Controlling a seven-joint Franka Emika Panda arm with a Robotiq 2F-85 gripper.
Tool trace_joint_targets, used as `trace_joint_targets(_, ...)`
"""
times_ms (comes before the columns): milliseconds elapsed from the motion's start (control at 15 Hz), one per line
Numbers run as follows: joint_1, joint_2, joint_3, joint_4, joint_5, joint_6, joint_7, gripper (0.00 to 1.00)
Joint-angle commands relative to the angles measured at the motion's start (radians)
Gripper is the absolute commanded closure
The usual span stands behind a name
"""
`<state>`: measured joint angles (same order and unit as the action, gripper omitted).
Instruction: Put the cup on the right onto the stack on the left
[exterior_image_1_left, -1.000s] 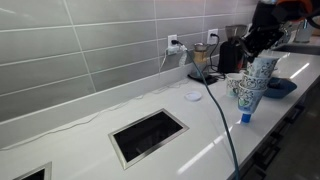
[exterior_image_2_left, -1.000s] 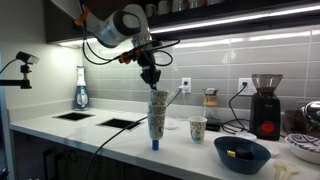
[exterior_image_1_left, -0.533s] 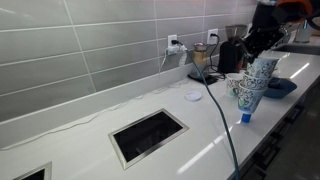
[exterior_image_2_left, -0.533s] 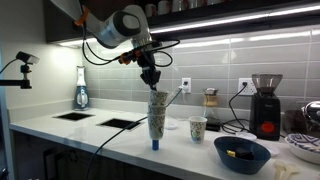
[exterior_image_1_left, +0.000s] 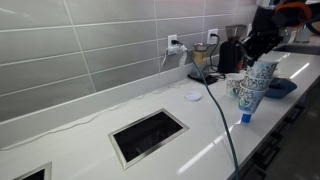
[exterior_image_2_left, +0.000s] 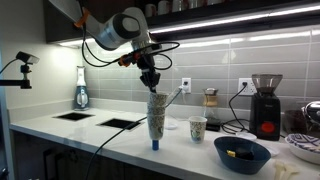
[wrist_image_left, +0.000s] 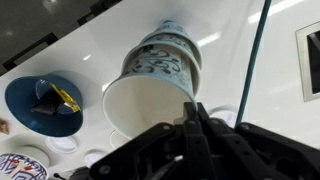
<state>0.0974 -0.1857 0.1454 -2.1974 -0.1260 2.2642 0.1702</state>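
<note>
The robot's gripper should release the topmost cup nested in the upper end of the stack (exterior_image_1_left: 261, 75) (wrist_image_left: 157, 85) above the small blue base.
The stack (exterior_image_2_left: 157, 115) of nested white cups with teal pattern stands upright on the white counter, on a small blue base. It also shows in an exterior view (exterior_image_1_left: 251, 85) and fills the wrist view (wrist_image_left: 160, 68). My gripper (exterior_image_2_left: 152, 88) hangs right over the stack's top, also seen in an exterior view (exterior_image_1_left: 252, 54). In the wrist view the fingers (wrist_image_left: 194, 112) are pressed together at the rim of the stack's top cup. The single cup (exterior_image_2_left: 198, 127) stands upright on the counter beside the stack, apart from it, and shows in an exterior view (exterior_image_1_left: 233, 86).
A dark blue bowl (exterior_image_2_left: 241, 153) holding small items lies near the counter's front, also in the wrist view (wrist_image_left: 40, 103). A coffee grinder (exterior_image_2_left: 265, 105) stands by the wall. A rectangular counter cutout (exterior_image_1_left: 148, 135) and a soap bottle (exterior_image_2_left: 80, 92) lie farther off. A cable (exterior_image_1_left: 220, 112) trails across the counter.
</note>
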Motion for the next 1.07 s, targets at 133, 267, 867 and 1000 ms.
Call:
trace_joint_targets(133,-0.005,0.006,0.008,-0.02,-0.032,0.04,0.036,0.99)
trace_joint_targets(267,-0.005,0.01,0.008,-0.02,-0.032,0.043,0.036,0.99)
trace_joint_targets(867,-0.004,0.022,0.007,-0.021,-0.036,0.046,0.038,0.99)
trace_joint_targets(1000,-0.004,0.024,0.007,-0.02,-0.037,0.044,0.038,0.99)
